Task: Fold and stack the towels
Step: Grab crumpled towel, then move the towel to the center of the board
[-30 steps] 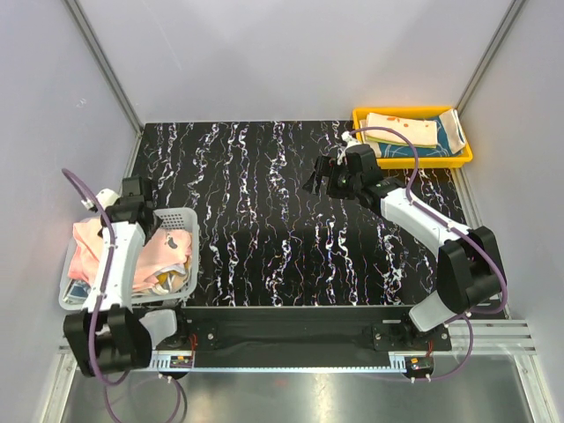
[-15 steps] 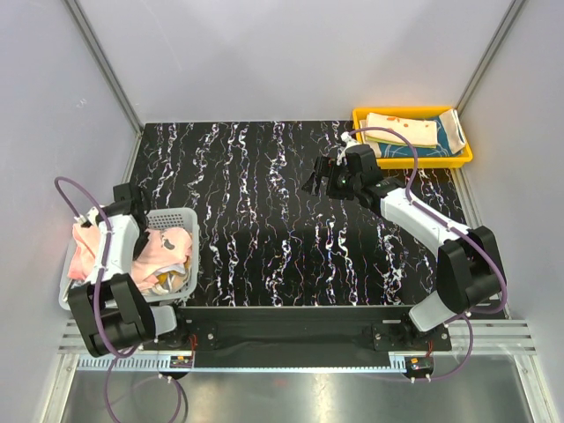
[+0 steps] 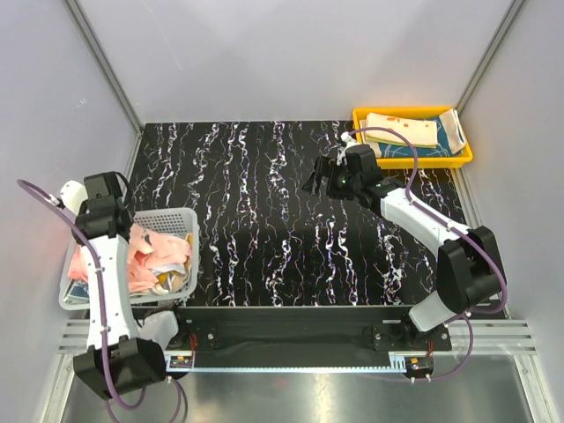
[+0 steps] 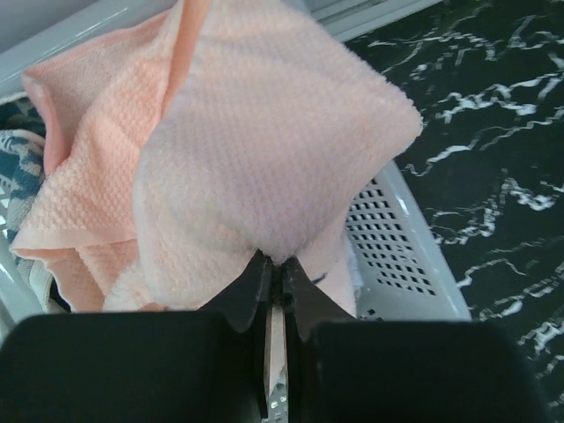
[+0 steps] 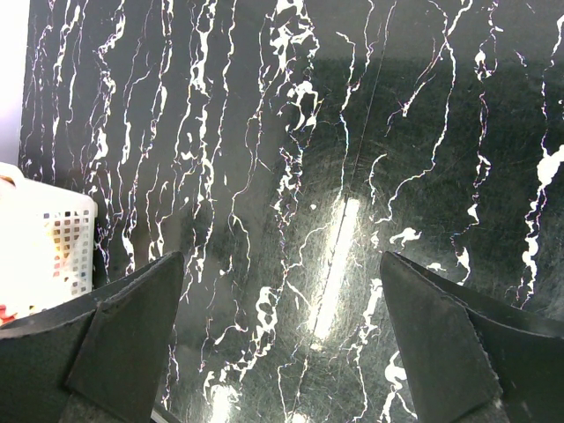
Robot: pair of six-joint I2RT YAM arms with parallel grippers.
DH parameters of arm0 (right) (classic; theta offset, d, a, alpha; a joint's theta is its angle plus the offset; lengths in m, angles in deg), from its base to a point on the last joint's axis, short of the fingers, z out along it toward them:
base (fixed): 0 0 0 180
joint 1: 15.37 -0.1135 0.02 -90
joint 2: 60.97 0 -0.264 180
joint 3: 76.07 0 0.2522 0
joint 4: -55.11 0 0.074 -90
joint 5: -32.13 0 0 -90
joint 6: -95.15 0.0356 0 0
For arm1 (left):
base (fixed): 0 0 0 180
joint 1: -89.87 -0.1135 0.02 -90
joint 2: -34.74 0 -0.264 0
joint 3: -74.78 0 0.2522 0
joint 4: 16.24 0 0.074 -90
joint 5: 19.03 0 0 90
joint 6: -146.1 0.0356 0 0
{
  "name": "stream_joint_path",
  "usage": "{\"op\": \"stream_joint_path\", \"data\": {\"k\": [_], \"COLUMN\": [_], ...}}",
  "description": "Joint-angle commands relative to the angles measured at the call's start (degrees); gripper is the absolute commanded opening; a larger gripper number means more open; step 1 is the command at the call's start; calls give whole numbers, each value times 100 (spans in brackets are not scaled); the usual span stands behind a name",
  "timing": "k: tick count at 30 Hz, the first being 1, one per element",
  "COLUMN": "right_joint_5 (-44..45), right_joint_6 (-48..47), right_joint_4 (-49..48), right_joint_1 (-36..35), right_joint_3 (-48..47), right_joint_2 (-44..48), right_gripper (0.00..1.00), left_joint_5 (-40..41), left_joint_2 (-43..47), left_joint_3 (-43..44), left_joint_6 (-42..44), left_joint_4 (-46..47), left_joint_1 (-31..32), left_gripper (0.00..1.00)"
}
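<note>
I need to release the pale pink towel with my left gripper on the bare front middle of the black marbled table (image 3: 280, 250).
My left gripper (image 4: 278, 263) is shut on a fold of a pale pink towel (image 4: 264, 141), which bunches up over the fingertips above the white mesh basket (image 4: 401, 256). From above, pink and orange-and-cream towels (image 3: 145, 251) fill that basket (image 3: 176, 214) at the table's left edge, with the left arm over it. A teal-patterned towel (image 4: 13, 163) peeks out at the basket's far left. My right gripper (image 3: 315, 179) hangs open over the bare table middle, nothing between its fingers (image 5: 132, 326). Folded cream and teal towels (image 3: 401, 130) lie in the yellow tray.
The yellow tray (image 3: 412, 162) sits at the back right corner of the black marbled table (image 3: 264, 229). The basket's corner (image 5: 44, 247) shows at the left of the right wrist view. Grey walls close in the back and both sides.
My left gripper closed on the pink towel and the left arm rose over the basket. The right arm has stayed still.
</note>
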Motion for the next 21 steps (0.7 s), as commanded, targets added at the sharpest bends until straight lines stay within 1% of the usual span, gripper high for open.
{"op": "stream_joint_path", "data": {"k": [1,3,4,6,7,8,9,10,11,12,14,15,17,18,20,21], "right_joint_5": [50,76,94,164,199,243,383,480,585,873,1078,1479,1919,2044,2220,2291], "right_joint_6": [2,2,11,2,11,11,11,11,37,116,143,195,291,327,406,450], "right_joint_4": [-108,-187,-222,-257,-240,-240,-205,-187,-152,-13,164,347,646,744,876,981], "right_joint_1": [5,5,5,5,5,5,5,5,5,5,14,14,40,58,163,337], "right_joint_3": [26,96,123,150,158,158,158,158,158,115,36,-43,-149,-175,-167,-158], "right_joint_2": [112,173,226,270,314,349,402,481,534,586,683,727,815,859,1034,1157], "right_gripper": [100,100,100,100,100,100,100,100,100,100,100,100,100,100,100,100], "left_joint_5": [-614,-624,-607,-580,-580,-554,-571,-580,-606,-598,-606,-572,-510,-518,-623,-728], "left_joint_2": [295,401,401,270,200,68,-20,-108,-204,-405,-679,-1019,-1346,-1557,-2110,-2287], "left_joint_3": [475,737,844,1150,1239,1327,1502,1582,1670,1714,1890,1952,2066,2101,2128,2137], "left_joint_6": [520,574,635,653,705,723,758,785,811,829,864,864,908,882,873,873], "left_joint_4": [280,273,290,255,264,281,307,325,377,430,553,562,755,808,1106,1238], "left_joint_1": [148,421,762,1176,1604,1765,2072,2518,2758,3274,3786,4284,4797,5208,5606,5965], "left_gripper": [0,0,0,0,0,0,0,0,0,0,0,0,0,0,0,0]}}
